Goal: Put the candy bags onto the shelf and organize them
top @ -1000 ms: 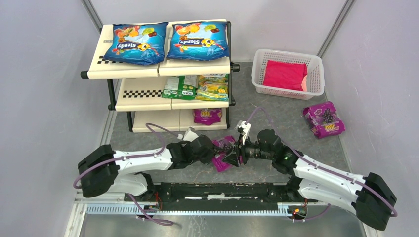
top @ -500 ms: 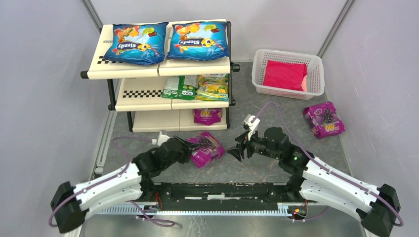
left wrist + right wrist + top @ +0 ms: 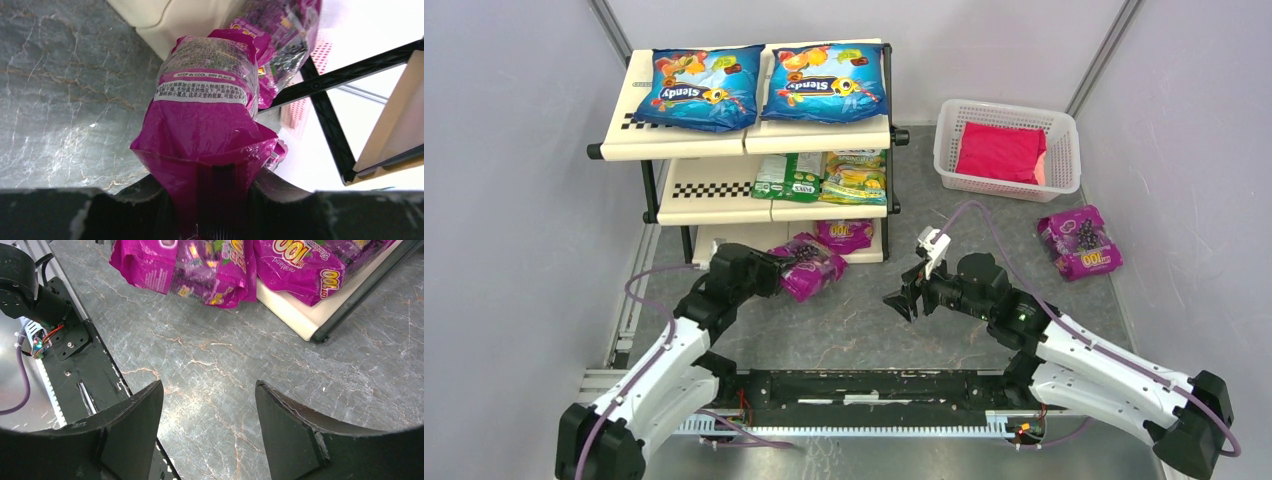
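Note:
The robot's left gripper should set the purple candy bag, now held just in front of the bottom tier, down on the bottom level [image 3: 770, 244] beside the other purple bag.
My left gripper [image 3: 769, 272] is shut on a purple candy bag [image 3: 807, 265], holding it just in front of the shelf's [image 3: 724, 185] bottom tier; the left wrist view shows the bag [image 3: 207, 115] pinched at its end between my jaws [image 3: 212, 200]. Another purple bag [image 3: 844, 234] lies on the bottom tier. A third purple bag [image 3: 1081, 241] lies on the table at the right. Two blue bags [image 3: 699, 88] [image 3: 826, 82] lie on the top tier, two green-yellow bags [image 3: 790, 176] [image 3: 856, 176] on the middle tier. My right gripper [image 3: 906, 295] is open and empty over the table [image 3: 207, 405].
A white mesh basket [image 3: 1064, 130] with a red packet [image 3: 1000, 152] stands at the back right. The arms' black base rail [image 3: 874, 385] runs along the near edge. Grey walls close in left and right.
My left gripper has carried the purple bag away from the right gripper, left and back to the shelf's bottom tier. The right gripper let go, opened and drew back slightly.

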Motion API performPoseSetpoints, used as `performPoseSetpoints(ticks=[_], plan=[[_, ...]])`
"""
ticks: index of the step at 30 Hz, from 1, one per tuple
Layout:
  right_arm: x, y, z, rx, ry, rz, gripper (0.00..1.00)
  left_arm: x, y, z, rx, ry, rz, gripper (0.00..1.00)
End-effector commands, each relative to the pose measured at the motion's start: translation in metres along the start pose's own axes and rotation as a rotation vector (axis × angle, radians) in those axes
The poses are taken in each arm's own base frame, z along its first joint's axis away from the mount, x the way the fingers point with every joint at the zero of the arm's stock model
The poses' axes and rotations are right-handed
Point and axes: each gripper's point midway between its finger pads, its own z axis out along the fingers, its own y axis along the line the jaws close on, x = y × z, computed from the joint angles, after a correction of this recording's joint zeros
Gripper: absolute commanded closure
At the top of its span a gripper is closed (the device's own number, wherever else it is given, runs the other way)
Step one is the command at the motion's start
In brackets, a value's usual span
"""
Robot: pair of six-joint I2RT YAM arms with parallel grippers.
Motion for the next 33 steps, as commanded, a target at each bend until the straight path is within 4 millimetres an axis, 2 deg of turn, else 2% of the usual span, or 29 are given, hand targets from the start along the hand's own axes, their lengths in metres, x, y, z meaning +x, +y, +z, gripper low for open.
performPoseSetpoints(ticks=[1,6,11,14,17,21,26,33], plan=[[-0.025,-0.002,-0.005,0.026,-0.059,-0.002,0.26,-0.019,-0.073,-0.029,0.262,-0.02,0.057,0.73],[-0.026,-0.004,-0.006,0.042,-0.067,0.01,0.26,-0.041,-0.062,-0.045,0.24,-0.089,0.029,0.72],[-0.027,-0.004,-0.005,0.043,-0.049,0.001,0.26,-0.062,-0.076,-0.052,0.35,-0.159,-0.04,0.69],[-0.028,-0.004,-0.007,0.046,-0.042,-0.008,0.26,-0.077,-0.086,-0.046,0.418,-0.179,-0.087,0.7],[-0.033,-0.003,-0.011,0.048,-0.052,-0.007,0.26,-0.095,-0.08,-0.033,0.414,-0.233,-0.132,0.72],[-0.038,-0.004,-0.017,0.061,-0.074,0.005,0.26,-0.119,-0.078,-0.03,0.455,-0.346,-0.172,0.72],[-0.034,-0.007,-0.018,0.075,-0.075,0.009,0.26,-0.131,-0.068,-0.015,0.442,-0.395,-0.202,0.71],[-0.038,-0.004,-0.014,0.059,-0.071,0.007,0.27,-0.138,-0.061,0.021,0.385,-0.379,-0.237,0.68]])
